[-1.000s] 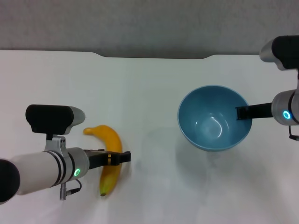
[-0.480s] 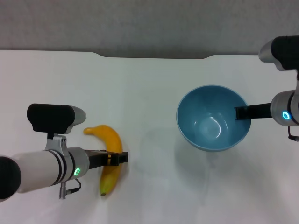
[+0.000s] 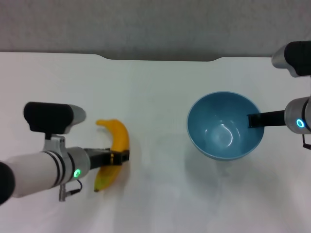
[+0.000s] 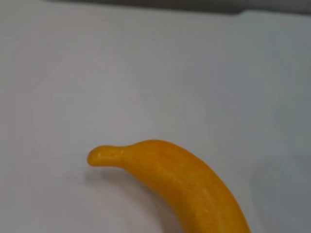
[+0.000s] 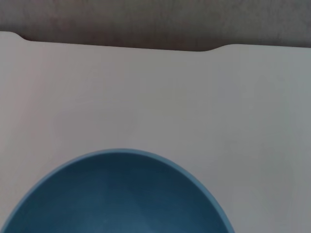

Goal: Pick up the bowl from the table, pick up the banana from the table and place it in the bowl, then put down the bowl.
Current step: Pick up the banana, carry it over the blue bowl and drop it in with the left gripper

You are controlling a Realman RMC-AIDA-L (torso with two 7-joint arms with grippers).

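Note:
Next, I release the yellow banana with my left gripper inside the light-blue bowl, over the middle of the white table (image 3: pixel 187 141).
The yellow banana (image 3: pixel 118 138) is in my left gripper (image 3: pixel 119 157), which is shut across its middle at the table's left; its stem end points away from me. In the left wrist view the banana (image 4: pixel 187 187) shows with its stem over the white table (image 4: pixel 146 73). The light-blue bowl (image 3: pixel 221 127) hangs a little above the table at the right, with a faint shadow under it. My right gripper (image 3: pixel 253 120) is shut on the bowl's right rim. The right wrist view shows the bowl's inside (image 5: pixel 116 199).
The white table (image 3: pixel 160 92) stretches between the banana and the bowl. Its far edge with the shallow notch (image 3: pixel 160 59) borders a grey wall. Nothing else stands on it.
My left gripper and the banana have shifted away from me and slightly left, the banana turning a little. The bowl in my right gripper has drifted slightly right and toward me.

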